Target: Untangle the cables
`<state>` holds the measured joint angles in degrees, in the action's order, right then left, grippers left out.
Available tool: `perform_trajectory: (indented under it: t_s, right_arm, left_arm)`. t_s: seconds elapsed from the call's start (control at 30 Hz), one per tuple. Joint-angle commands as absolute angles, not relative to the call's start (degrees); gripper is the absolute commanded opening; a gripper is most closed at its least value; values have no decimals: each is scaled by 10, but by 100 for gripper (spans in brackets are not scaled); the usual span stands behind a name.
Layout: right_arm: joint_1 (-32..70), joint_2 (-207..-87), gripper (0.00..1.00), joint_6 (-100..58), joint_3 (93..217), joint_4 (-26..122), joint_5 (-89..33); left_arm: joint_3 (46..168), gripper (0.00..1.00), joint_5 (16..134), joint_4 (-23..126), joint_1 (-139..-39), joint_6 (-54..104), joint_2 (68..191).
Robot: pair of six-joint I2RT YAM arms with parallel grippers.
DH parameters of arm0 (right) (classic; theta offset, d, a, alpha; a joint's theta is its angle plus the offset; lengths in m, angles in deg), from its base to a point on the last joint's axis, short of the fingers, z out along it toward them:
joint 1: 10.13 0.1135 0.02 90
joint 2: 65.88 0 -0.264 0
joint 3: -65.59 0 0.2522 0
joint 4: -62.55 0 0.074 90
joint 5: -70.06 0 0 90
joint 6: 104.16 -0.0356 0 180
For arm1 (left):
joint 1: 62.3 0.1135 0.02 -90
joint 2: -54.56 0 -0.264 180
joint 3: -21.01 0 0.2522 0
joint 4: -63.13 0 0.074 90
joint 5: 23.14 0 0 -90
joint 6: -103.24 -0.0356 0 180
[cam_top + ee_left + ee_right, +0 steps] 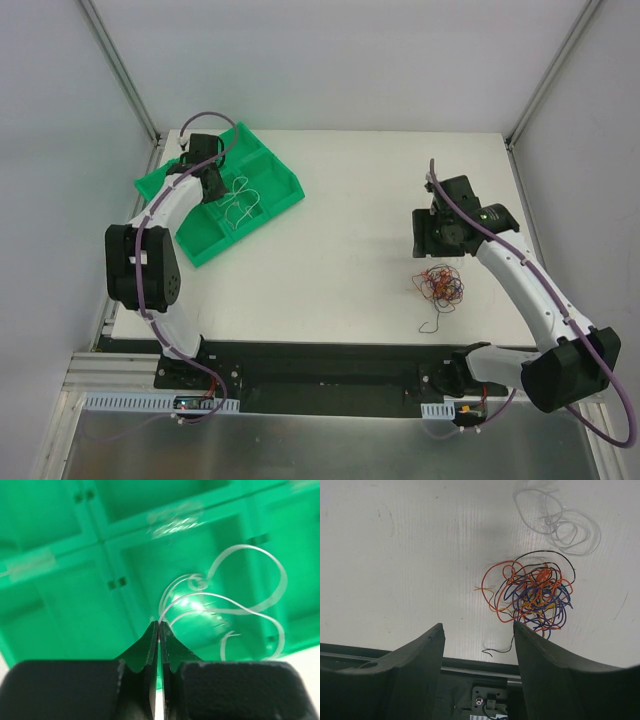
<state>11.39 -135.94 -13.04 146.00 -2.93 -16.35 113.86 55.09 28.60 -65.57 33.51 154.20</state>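
Observation:
The white cable's wide loop pokes over the green tray's divider, so next I release this end with my left gripper and grab the cable nearer that divider (pixel 252 547) to tuck it in.
A tangled clump of thin cables (pixel 441 285) in red, orange, blue and black lies on the white table at the right. In the right wrist view this clump (pixel 536 598) sits just beyond my open right gripper (pixel 477 626), close to its right finger. Loose white cable loops (pixel 561 522) lie farther on. My right gripper (pixel 437 236) hovers just behind the clump. A white cable (pixel 235 611) curls in a compartment of the green tray (pixel 60 605). My left gripper (pixel 159 624) is shut on one end of it. From above, my left gripper (pixel 210 183) is over the tray (pixel 275 170).
A stray black wire end (pixel 430 325) lies near the table's front edge, below the clump. The tray has several compartments and sits at the far left. Grey walls enclose the table on three sides.

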Motion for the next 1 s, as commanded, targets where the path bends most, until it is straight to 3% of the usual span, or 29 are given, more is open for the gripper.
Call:
perform_trajectory:
  t_s: [0.0,0.33,0.6,0.8,0.97]
  right_arm:
    - [108,-1338,60,-128,1456,-38,-164]
    - [105,-1343,60,-132,1454,-35,-178]
    - [104,-1329,60,-128,1451,-46,-178]
    - [104,-1316,61,-139,1451,-53,-183]
    - [104,-1317,61,-155,1445,-57,-193]
  left_arm:
    - [1122,0,449,230,-659,369,1518]
    - [1254,0,507,195,-675,364,1646]
    - [1310,1,481,181,-679,339,1691]
    - [1284,41,475,172,-680,345,1605]
    - [1278,56,505,162,-680,330,1538]
